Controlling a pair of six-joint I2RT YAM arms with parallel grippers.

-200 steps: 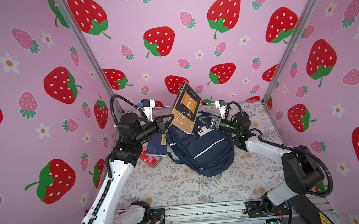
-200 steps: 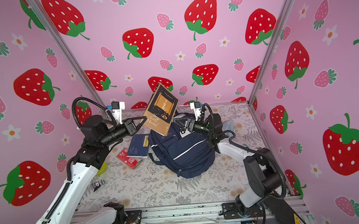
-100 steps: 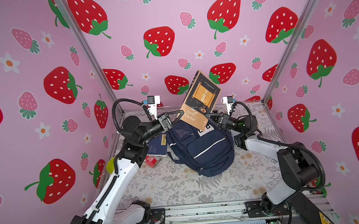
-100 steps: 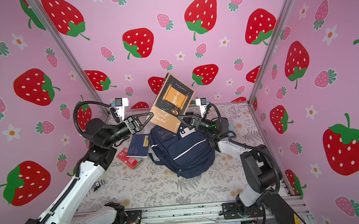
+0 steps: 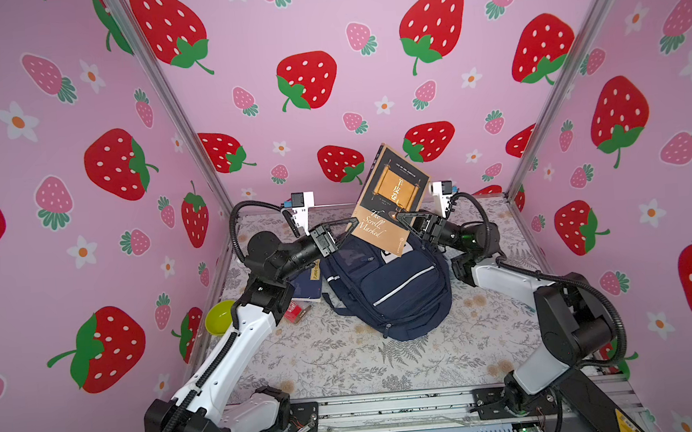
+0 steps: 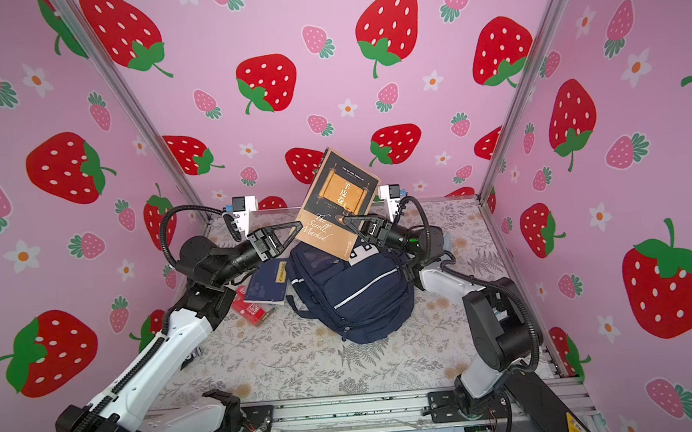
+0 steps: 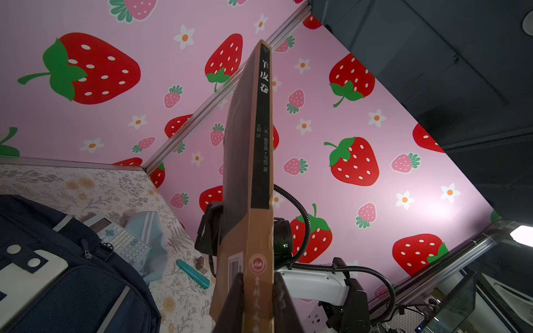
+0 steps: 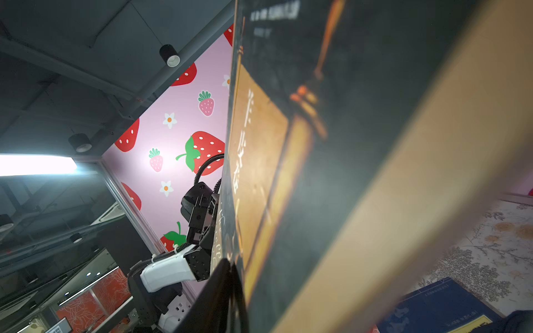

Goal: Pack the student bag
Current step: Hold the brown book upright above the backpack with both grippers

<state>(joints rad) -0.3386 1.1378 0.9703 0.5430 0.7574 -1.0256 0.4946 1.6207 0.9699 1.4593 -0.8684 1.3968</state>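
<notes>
Next, I turn the slanting book upright and take the spine's black part [image 7: 262, 141], since my left gripper holds the book by the tan end of its spine.
The student bag [image 5: 395, 288] [image 6: 354, 291] lies on the floral table, navy with white stripes; its patch end also shows in the left wrist view [image 7: 72, 288]. A black-and-tan book [image 5: 389, 199] [image 6: 335, 209] is held upright and tilted above the bag's far end. My left gripper [image 5: 353, 223] [image 6: 297, 227] [image 7: 257, 305] is shut on the tan end of its spine [image 7: 261, 144]. My right gripper [image 5: 398, 215] [image 6: 346, 219] is shut on the opposite edge. In the right wrist view one finger [image 8: 222, 288] lies flat on the front cover [image 8: 346, 144]; the other is hidden behind it.
A navy notebook [image 5: 309, 284] [image 6: 267, 283] [image 8: 432, 305] and a small red box [image 5: 295, 312] [image 6: 253, 311] lie left of the bag. A green bowl [image 5: 220, 315] sits by the left wall. Right of the bag are a calculator [image 7: 121, 239], a light blue pouch [image 7: 150, 230] and a teal pen [image 7: 193, 272].
The left gripper carried the book up and rightward, over the bag's far end. The right gripper rose from the bag's top to the book's free edge and closed on it.
</notes>
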